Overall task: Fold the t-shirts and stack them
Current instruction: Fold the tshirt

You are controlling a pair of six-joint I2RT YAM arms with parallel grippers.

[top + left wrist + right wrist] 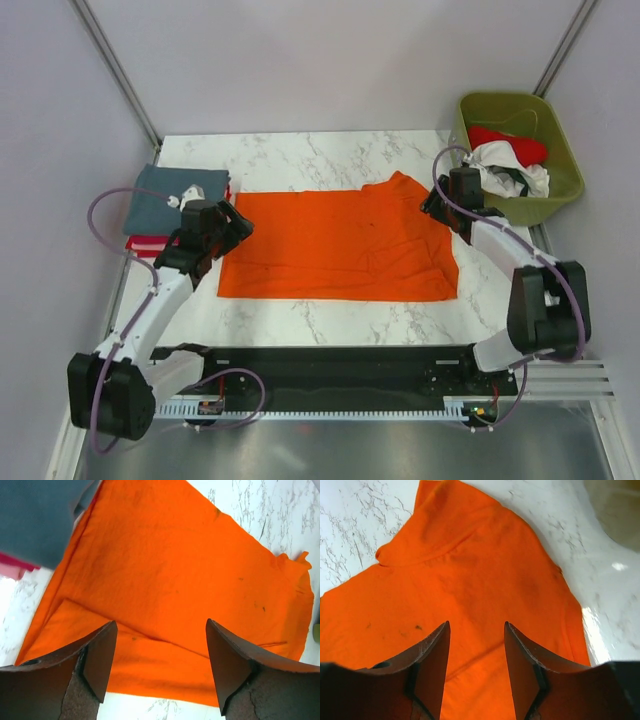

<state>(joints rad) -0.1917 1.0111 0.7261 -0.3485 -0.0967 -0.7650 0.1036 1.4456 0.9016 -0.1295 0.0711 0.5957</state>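
I will next move my right gripper to the orange t-shirt's far corner (398,174) (432,482), the one that sticks out near the olive-green bin, and close it there.
A bright orange t-shirt (340,245) lies spread flat in the middle of the marble table, partly folded along its near edge. My left gripper (235,222) hovers at its left edge, open and empty; in the left wrist view (160,625) the jaws stand wide apart over the orange cloth (175,570). My right gripper (432,205) hovers at the shirt's right edge, open and empty; in the right wrist view (476,625) it is above the orange fabric (470,565). A folded grey-blue t-shirt (160,205) lies on a red one (150,243) at the left.
An olive-green bin (565,185) stands at the back right, holding a red t-shirt (510,140) and a white one with dark print (510,170). The bin's edge shows in the right wrist view (620,505). Walls close in left and right.
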